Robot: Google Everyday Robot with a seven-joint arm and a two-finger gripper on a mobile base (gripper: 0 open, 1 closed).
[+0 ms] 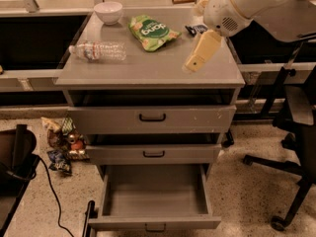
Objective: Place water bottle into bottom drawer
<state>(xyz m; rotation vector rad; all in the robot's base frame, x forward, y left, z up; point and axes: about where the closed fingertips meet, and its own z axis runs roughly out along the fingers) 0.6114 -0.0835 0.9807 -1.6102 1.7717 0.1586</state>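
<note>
My gripper needs to next close on the bottom end of the water bottle (116, 51), the end away from the bottle's cap.
The water bottle (98, 51), clear crinkled plastic with a pale label, lies on its side on the left part of the grey cabinet top (148, 65). The bottom drawer (154, 197) is pulled open and holds nothing. My gripper (191, 65) hangs over the right part of the cabinet top, its pale yellow tip pointing down and left. It is well to the right of the bottle and holds nothing that I can see.
A green snack bag (150, 32) and a white bowl (108, 10) lie at the back of the top, a small dark item (195, 29) beside my arm. The two upper drawers are shut. Snack packets (61, 144) litter the floor left; an office chair (296, 132) stands right.
</note>
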